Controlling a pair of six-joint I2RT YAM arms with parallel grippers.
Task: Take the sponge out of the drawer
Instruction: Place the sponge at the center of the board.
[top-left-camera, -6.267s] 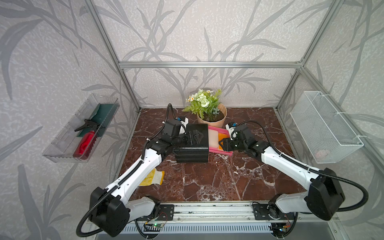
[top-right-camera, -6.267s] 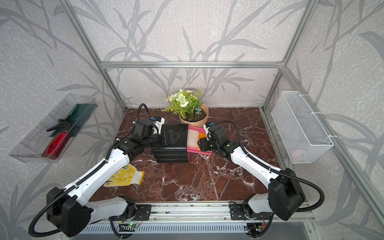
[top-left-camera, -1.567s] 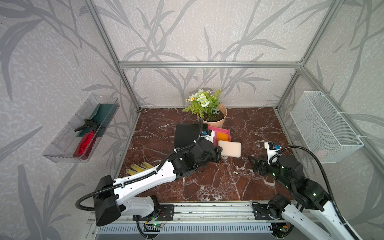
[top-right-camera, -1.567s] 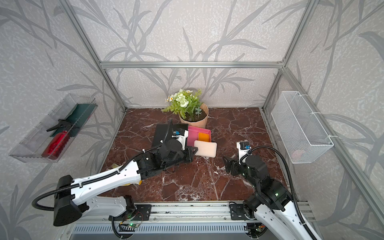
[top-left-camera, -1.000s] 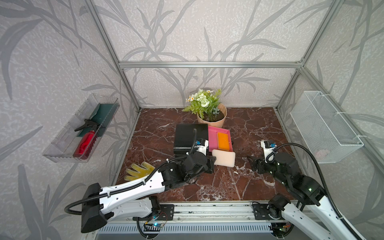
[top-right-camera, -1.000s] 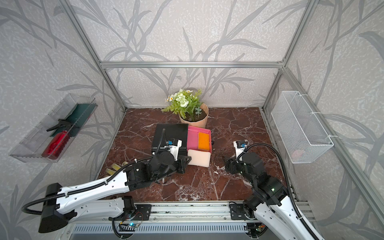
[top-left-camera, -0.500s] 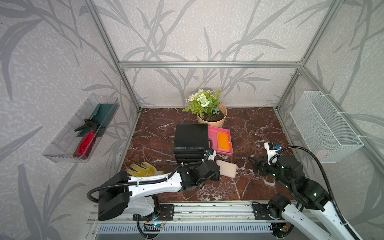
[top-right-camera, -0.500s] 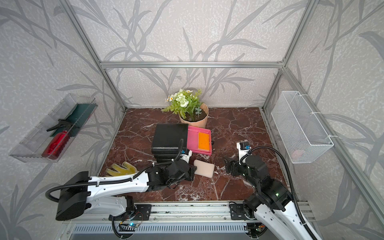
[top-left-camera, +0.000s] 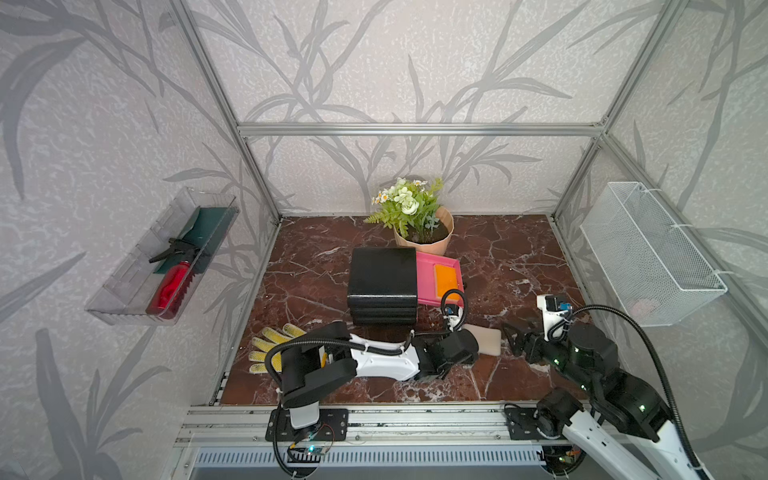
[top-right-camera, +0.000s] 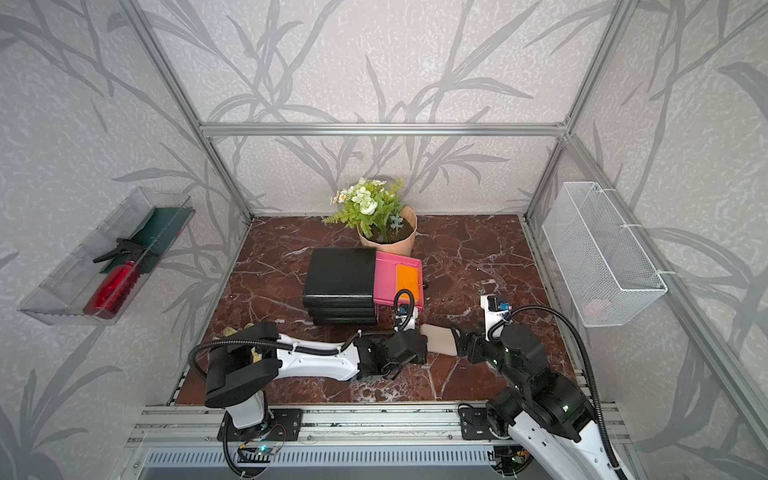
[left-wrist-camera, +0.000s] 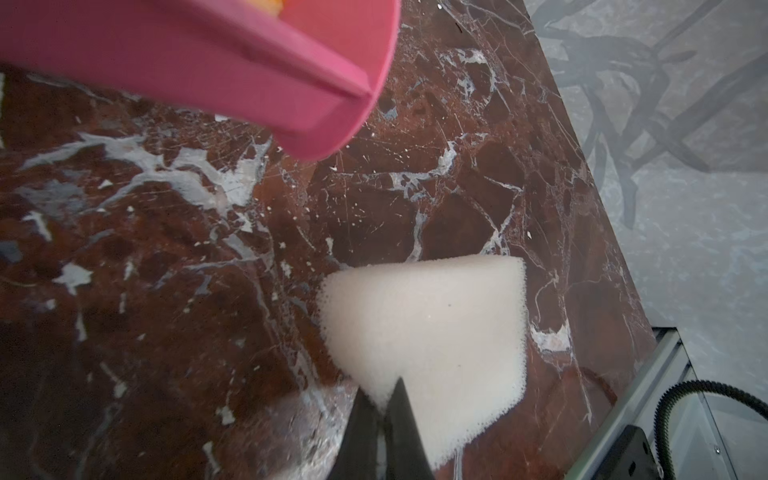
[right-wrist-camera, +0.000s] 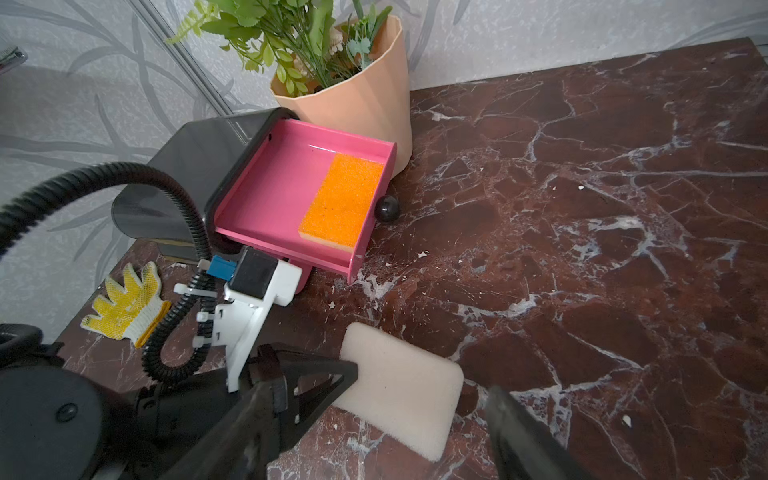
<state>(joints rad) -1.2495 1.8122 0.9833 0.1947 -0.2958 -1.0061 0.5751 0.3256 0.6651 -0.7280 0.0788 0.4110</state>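
Observation:
The robot's right gripper needs to next go into the pink drawer and close on the orange sponge's long edge (top-left-camera: 436, 282) (right-wrist-camera: 319, 194) facing the black cabinet.
A cream sponge (top-left-camera: 487, 341) (top-right-camera: 441, 338) sits low over the marble floor, in front of the drawer and outside it. My left gripper (top-left-camera: 473, 348) (left-wrist-camera: 384, 395) is shut on its near edge, and the foam is pinched between the fingertips. I cannot tell whether the sponge touches the floor. The pink drawer (top-left-camera: 426, 282) (right-wrist-camera: 270, 187) stands pulled out of the black cabinet (top-left-camera: 382, 274). An orange sponge (top-left-camera: 446, 278) (right-wrist-camera: 345, 199) lies in it. My right gripper (top-left-camera: 513, 336) (right-wrist-camera: 374, 390) is open just right of the cream sponge (right-wrist-camera: 403, 382) and holds nothing.
A flower pot (top-left-camera: 419, 237) stands behind the drawer. A yellow glove (top-left-camera: 270, 345) lies front left, beside my left arm. A wire basket (top-left-camera: 648, 253) hangs on the right wall. On the left wall is a clear tray (top-left-camera: 124, 291) with tools in it.
My left gripper has shut on the cream sponge and brought it out of the drawer toward the front and lower, with the arm folding back. The right arm has moved slightly toward the front and to the right, and its gripper has opened wider.

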